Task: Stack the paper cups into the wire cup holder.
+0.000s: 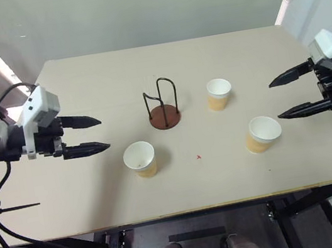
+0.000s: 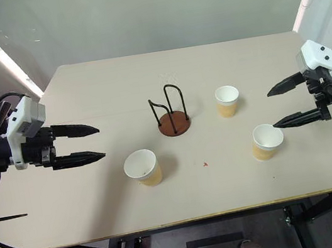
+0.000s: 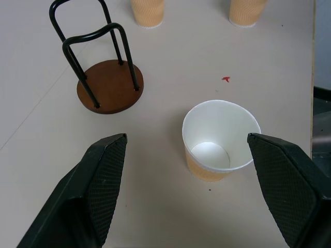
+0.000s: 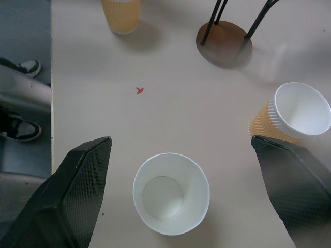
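The robot's right gripper should close on the near-side rim [image 1: 271, 137] [image 4: 137, 212] of the paper cup closest to it, with one finger inside the cup.
Three paper cups stand upright on the table: one front left [image 1: 140, 159], one front right [image 1: 262, 133], one further back [image 1: 219, 93]. The wire cup holder [image 1: 163, 106], a brown disc with black wire loops, stands empty at the middle of the table. My left gripper [image 1: 99, 133] hovers open over the left side, pointing toward the front-left cup [image 3: 221, 139], which lies ahead between its fingers [image 3: 103, 175]. My right gripper [image 1: 275, 100] hovers open at the right edge, above the front-right cup [image 4: 171, 192]. Neither holds anything.
The beige table [image 1: 102, 198] has a small red mark [image 1: 198, 156] near the front middle. Black cables [image 1: 9, 214] hang by my left arm past the table's left edge. A person's shoes [image 4: 20, 129] show on the floor.
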You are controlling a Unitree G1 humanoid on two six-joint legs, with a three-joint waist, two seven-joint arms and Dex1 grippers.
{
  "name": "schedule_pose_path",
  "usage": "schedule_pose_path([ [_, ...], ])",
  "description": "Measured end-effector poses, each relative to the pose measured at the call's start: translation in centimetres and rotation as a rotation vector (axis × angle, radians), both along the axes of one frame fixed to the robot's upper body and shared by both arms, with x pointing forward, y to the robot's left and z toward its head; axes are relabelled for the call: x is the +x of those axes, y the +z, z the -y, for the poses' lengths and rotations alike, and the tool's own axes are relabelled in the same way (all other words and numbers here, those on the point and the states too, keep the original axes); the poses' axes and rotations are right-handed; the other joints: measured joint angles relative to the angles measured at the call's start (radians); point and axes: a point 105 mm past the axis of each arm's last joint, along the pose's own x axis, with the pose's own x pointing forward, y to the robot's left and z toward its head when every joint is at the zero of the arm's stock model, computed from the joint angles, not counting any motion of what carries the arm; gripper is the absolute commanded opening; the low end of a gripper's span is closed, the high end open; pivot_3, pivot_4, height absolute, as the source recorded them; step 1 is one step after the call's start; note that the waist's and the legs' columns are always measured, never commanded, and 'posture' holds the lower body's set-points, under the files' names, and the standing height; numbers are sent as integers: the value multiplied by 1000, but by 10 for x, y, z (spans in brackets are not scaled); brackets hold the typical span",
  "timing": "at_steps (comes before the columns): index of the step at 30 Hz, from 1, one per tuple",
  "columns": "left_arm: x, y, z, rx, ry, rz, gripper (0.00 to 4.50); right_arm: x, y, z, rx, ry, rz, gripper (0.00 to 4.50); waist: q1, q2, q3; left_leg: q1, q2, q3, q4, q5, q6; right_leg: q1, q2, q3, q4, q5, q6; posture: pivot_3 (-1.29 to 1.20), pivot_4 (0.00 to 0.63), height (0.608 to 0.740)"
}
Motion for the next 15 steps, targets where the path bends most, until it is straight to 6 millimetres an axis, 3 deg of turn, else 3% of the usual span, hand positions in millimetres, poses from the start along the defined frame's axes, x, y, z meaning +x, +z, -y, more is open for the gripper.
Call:
schedule_pose_path([
  [8, 6, 2, 0, -10, 19, 23, 3980, -6, -3, -8, -4, 35, -9, 4500, 1, 0, 0, 0, 0, 0, 0, 1, 1, 0, 0, 0, 0, 0, 0, 0, 150, 740],
  [12, 35, 2, 0, -15, 133, 115, 3980, -6, 0, -14, 16, 44, 9, 4500, 2, 0, 0, 2, -1, 0, 1, 2, 3, 3, -1, 0, 0, 1, 1, 0, 150, 740],
  [15, 58, -16, 5, -16, 209, 117, 3980, 4, 11, -35, 107, 39, 95, 4500, -2, 0, 0, 5, -1, 1, 1, 3, 4, 7, -2, 1, -1, 3, 2, 0, 150, 740],
])
